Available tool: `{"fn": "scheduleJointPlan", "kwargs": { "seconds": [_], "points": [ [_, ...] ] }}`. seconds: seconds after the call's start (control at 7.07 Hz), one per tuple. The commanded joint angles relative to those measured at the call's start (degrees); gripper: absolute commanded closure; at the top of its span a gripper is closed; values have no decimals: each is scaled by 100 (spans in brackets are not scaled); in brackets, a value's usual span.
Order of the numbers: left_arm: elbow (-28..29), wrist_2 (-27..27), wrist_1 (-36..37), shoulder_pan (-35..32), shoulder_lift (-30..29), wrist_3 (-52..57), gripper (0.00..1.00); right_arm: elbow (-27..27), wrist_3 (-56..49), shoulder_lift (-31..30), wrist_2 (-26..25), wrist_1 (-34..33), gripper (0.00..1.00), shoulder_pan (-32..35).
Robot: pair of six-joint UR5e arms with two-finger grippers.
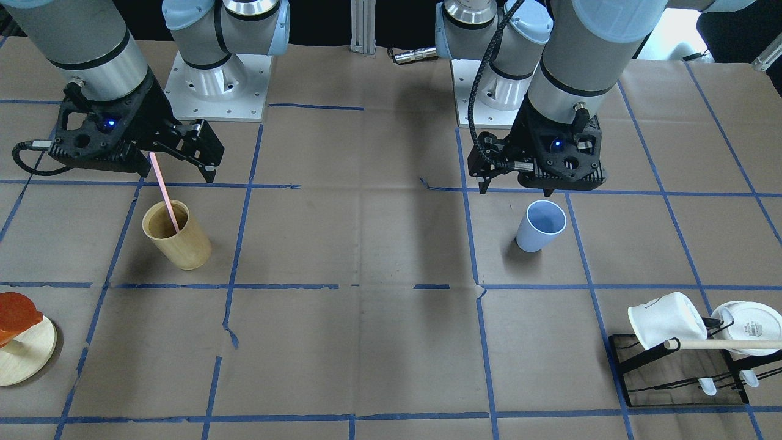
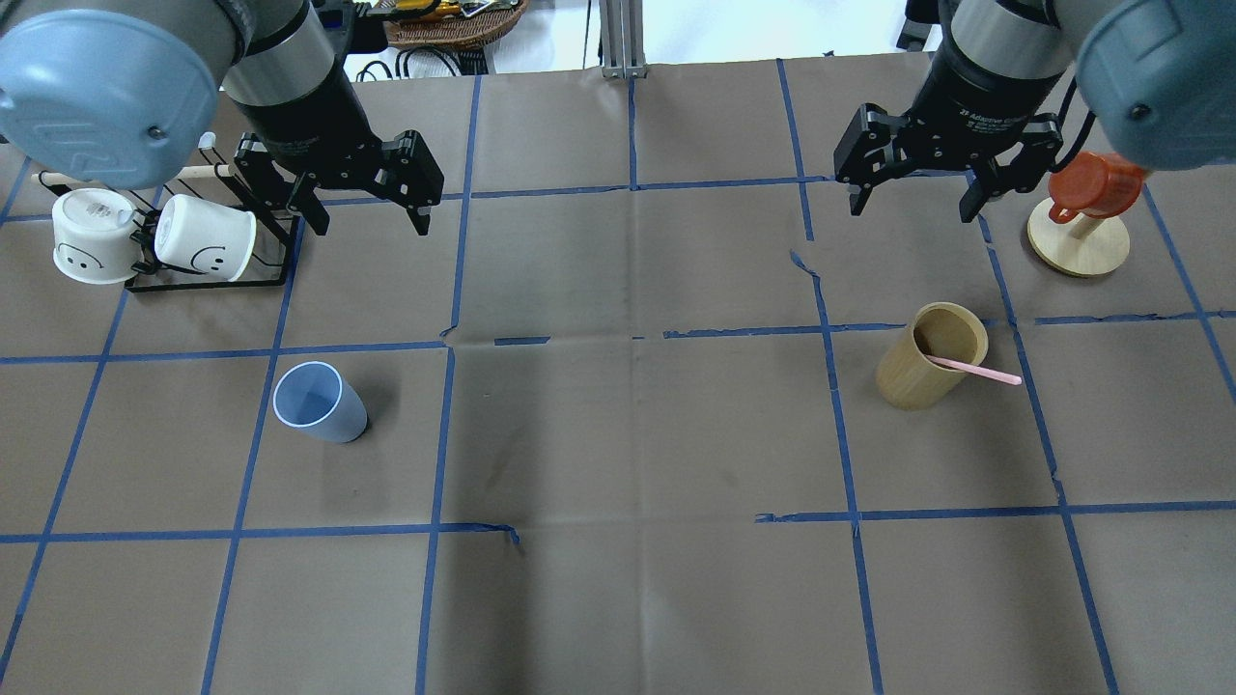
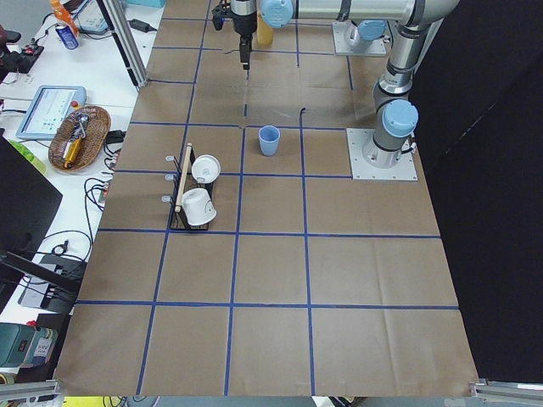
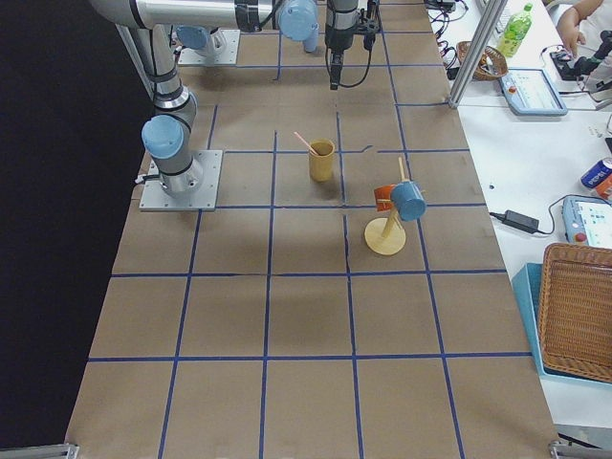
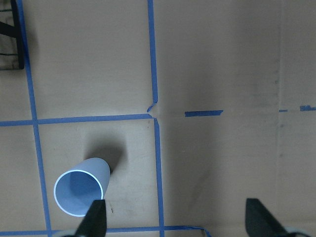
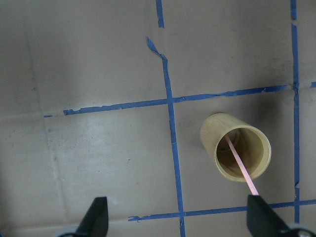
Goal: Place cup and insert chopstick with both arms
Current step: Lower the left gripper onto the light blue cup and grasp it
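Observation:
The robot's left gripper needs to close on the light blue cup's rim [image 1: 528,216] [image 5: 102,192], on the side facing the wooden cup, with one finger inside.
The light blue cup [image 2: 319,403] stands upright on the brown paper, on my left side; it also shows in the front view [image 1: 540,227] and the left wrist view [image 5: 81,190]. My left gripper [image 2: 372,227] is open and empty, hovering above and beyond the cup. The pink chopstick [image 2: 975,369] leans inside a tan wooden cup [image 2: 929,357], its top sticking out over the rim; the right wrist view shows it too [image 6: 241,168]. My right gripper [image 2: 912,210] is open and empty, above and beyond the wooden cup.
A black wire rack [image 2: 208,283] with two white mugs [image 2: 205,246] lies at the far left, close to my left gripper. An orange mug [image 2: 1091,183] hangs on a wooden stand [image 2: 1079,249] at the far right. Blue tape lines grid the table.

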Motion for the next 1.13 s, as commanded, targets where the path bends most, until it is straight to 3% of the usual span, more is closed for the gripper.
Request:
{"fn": "scheduleJointPlan", "kwargs": {
  "seconds": [0.0, 0.99],
  "points": [
    [-194, 10, 151, 17, 257, 12, 0, 3, -65, 15, -14, -14, 1, 0],
    [-301, 1, 143, 96, 295, -5, 0, 12, -92, 24, -6, -14, 1, -9]
  ]
}}
